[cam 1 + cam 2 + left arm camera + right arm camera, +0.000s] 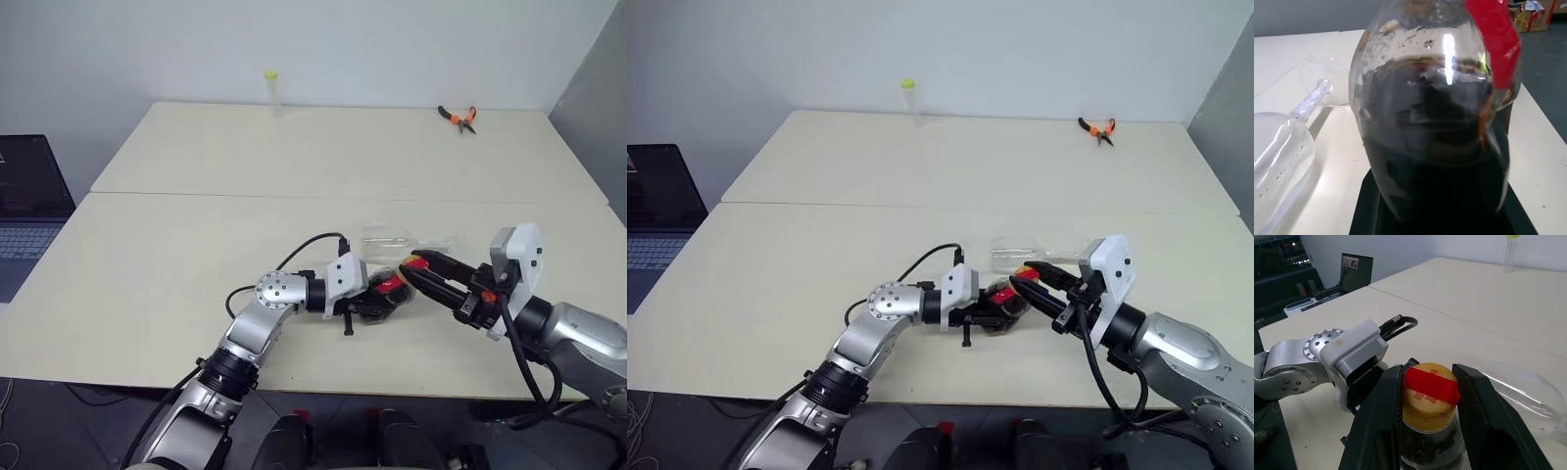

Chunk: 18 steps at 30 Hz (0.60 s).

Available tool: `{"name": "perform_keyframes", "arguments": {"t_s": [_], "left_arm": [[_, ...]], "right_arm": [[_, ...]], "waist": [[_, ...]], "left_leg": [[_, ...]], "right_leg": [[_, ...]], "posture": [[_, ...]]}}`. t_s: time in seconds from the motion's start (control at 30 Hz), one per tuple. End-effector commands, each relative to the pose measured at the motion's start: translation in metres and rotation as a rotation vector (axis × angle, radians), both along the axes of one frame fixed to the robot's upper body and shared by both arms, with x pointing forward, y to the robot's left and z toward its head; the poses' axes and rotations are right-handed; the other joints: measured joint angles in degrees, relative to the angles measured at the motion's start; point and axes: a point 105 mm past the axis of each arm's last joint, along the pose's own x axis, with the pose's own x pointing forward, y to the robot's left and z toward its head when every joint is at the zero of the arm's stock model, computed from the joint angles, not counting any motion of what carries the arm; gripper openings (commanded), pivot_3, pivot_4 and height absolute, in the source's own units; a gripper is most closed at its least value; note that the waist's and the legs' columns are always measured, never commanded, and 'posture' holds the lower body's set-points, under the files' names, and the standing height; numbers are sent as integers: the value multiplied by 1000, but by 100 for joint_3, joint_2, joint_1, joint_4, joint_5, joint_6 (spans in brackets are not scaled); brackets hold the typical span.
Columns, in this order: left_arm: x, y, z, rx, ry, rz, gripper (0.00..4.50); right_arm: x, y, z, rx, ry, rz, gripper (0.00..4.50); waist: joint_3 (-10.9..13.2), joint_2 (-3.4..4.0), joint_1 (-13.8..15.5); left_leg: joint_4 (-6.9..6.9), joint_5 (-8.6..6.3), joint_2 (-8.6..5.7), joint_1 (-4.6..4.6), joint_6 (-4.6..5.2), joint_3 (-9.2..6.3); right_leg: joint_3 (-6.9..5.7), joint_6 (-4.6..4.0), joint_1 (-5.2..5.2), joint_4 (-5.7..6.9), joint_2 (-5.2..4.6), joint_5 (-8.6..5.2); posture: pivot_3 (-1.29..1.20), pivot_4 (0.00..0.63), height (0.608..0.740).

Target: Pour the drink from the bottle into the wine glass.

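Next, my right gripper releases the yellow cap between the foot of the wine glass and the table's near edge (474,310).
The bottle (389,291) is lifted off the table and tipped towards the right, its ribbed body in my left gripper (370,297), which is shut on it. The dark drink (1440,147) fills most of the body below the red label strip (1496,44). My right gripper (1429,382) comes in from the right, and its two black fingers press on either side of the yellow cap (1425,404). The wine glass (397,238) lies on its side on the table just behind the bottle, with its bowl (1276,161) near the bottle and its foot pointing away.
A thin clear tube with a yellow-green cap (271,90) stands at the table's far edge. Orange-handled pliers (458,117) lie at the far right. A laptop (29,211) sits beyond the left edge. A seam crosses the pale table (196,274).
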Motion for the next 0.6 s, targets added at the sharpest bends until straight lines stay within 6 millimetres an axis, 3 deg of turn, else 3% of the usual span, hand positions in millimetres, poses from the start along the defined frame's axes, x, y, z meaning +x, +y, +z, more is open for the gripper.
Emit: {"name": "perform_keyframes", "arguments": {"t_s": [0.03,0.27,0.47,0.6], "left_arm": [[0,-3,17,-46,-61,-13,791],[0,-4,18,-58,-61,-7,771],[1,-4,19,-64,-64,-4,770],[1,-4,19,-66,-67,0,770]], "right_arm": [[-6,-1,12,25,-69,-2,1217],[-2,-10,28,209,-85,-67,1217],[-4,-10,36,266,-74,-54,1217],[-4,-17,25,53,-109,-80,1211]], "waist": [[0,0,-1],[0,0,-3],[0,1,-3],[-1,1,-1]], "left_leg": [[0,0,0,0,0,0],[0,0,0,1,0,1],[0,0,0,1,0,2],[0,0,-1,1,0,1]], "right_leg": [[0,0,0,0,0,0],[2,0,0,1,0,0],[2,0,0,1,0,0],[0,0,0,2,0,0]], "posture": [[0,150,740],[0,150,740],[0,150,740],[0,150,740]]}}
